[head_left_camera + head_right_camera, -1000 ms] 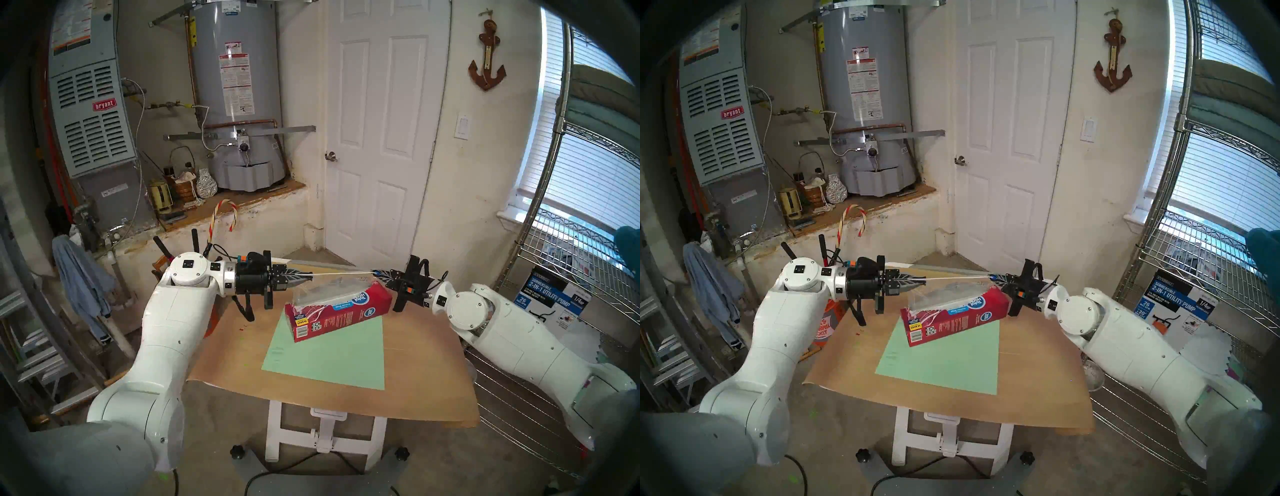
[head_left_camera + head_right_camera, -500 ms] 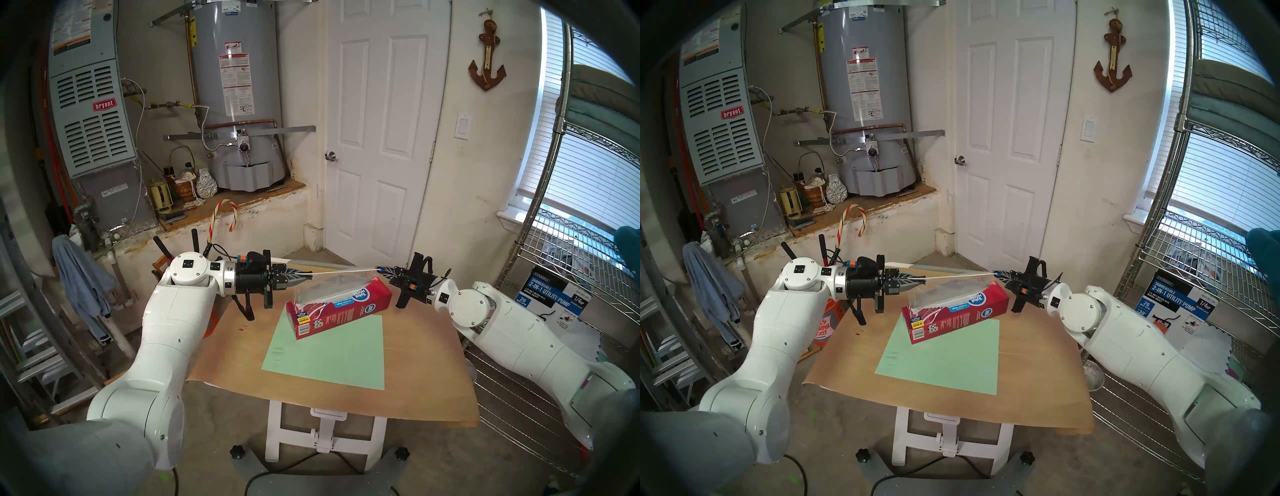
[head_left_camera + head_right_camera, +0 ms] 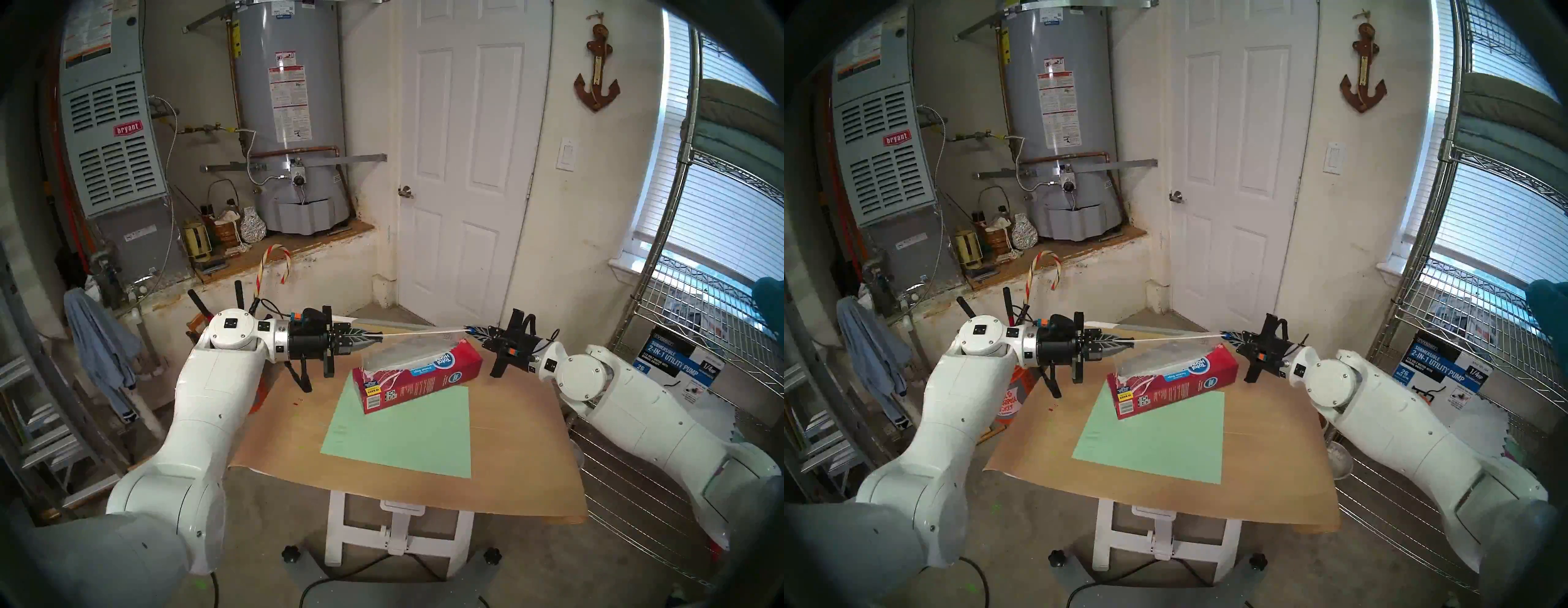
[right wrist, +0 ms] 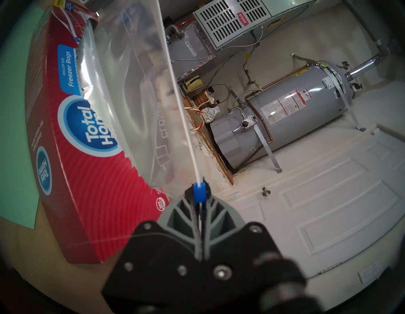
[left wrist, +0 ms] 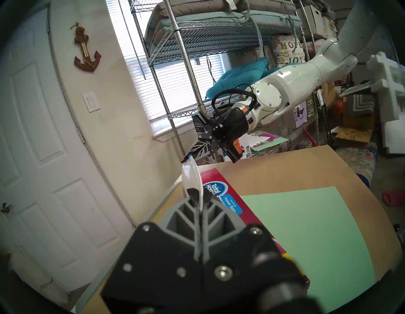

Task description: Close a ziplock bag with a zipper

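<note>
Next, I let go of the blue slider with my right gripper just past the red box's end (image 3: 499, 354), on the side toward the wire shelf rack.
The clear ziplock bag (image 3: 403, 356) hangs over the far side of the table, its lower part draped on a red box (image 3: 424, 380). Its white zip strip (image 3: 424, 332) is pulled taut between my two grippers. My left gripper (image 3: 379, 338) is shut on the strip's left end, and the left wrist view shows that white end (image 5: 191, 178) pinched between the fingers. My right gripper (image 3: 468, 329) is shut on the zipper, a blue slider (image 4: 199, 194) at the strip's right end. The bag (image 4: 125, 87) lies on the box (image 4: 72, 142) there.
The box rests on the back edge of a green sheet (image 3: 403, 429) on the paper-covered table (image 3: 522, 450). A wire shelf rack (image 3: 679, 382) stands close behind my right arm. A ledge with clutter (image 3: 220, 237) and a door (image 3: 462, 170) lie beyond the table.
My right gripper has slid to the right with the slider, lengthening the taut strip. The box has shifted slightly right. The left gripper has stayed put.
</note>
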`<state>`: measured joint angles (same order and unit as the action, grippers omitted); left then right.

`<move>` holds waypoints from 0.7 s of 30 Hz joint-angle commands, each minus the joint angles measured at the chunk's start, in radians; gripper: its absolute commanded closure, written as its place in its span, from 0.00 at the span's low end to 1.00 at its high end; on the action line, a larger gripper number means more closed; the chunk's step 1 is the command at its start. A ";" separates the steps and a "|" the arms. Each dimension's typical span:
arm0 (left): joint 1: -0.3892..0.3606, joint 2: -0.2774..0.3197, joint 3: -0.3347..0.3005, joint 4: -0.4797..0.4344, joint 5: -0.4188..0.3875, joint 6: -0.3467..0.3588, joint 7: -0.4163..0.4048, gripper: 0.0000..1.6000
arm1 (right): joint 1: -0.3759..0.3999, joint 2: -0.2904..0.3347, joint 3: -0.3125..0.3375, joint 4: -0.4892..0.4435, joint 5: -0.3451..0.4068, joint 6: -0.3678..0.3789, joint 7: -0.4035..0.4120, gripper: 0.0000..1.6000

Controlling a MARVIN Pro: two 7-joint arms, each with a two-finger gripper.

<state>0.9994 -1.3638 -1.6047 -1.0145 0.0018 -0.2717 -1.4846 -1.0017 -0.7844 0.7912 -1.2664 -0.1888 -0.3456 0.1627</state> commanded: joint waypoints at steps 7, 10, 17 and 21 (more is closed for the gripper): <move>-0.058 0.004 0.005 0.015 -0.002 0.009 0.001 1.00 | 0.009 0.027 0.045 0.016 0.013 -0.003 -0.038 1.00; -0.075 0.003 0.014 0.025 0.006 0.013 0.001 1.00 | 0.009 0.028 0.051 0.018 0.020 -0.002 -0.041 1.00; -0.110 -0.009 0.035 0.052 0.021 0.021 0.001 1.00 | -0.006 0.059 0.064 0.027 0.046 -0.020 -0.031 1.00; -0.123 -0.016 0.044 0.069 0.027 0.019 0.005 1.00 | -0.013 0.072 0.069 0.029 0.058 -0.030 -0.030 1.00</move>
<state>0.9372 -1.3758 -1.5649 -0.9569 0.0225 -0.2525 -1.4846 -1.0163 -0.7673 0.8210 -1.2461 -0.1579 -0.3620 0.1460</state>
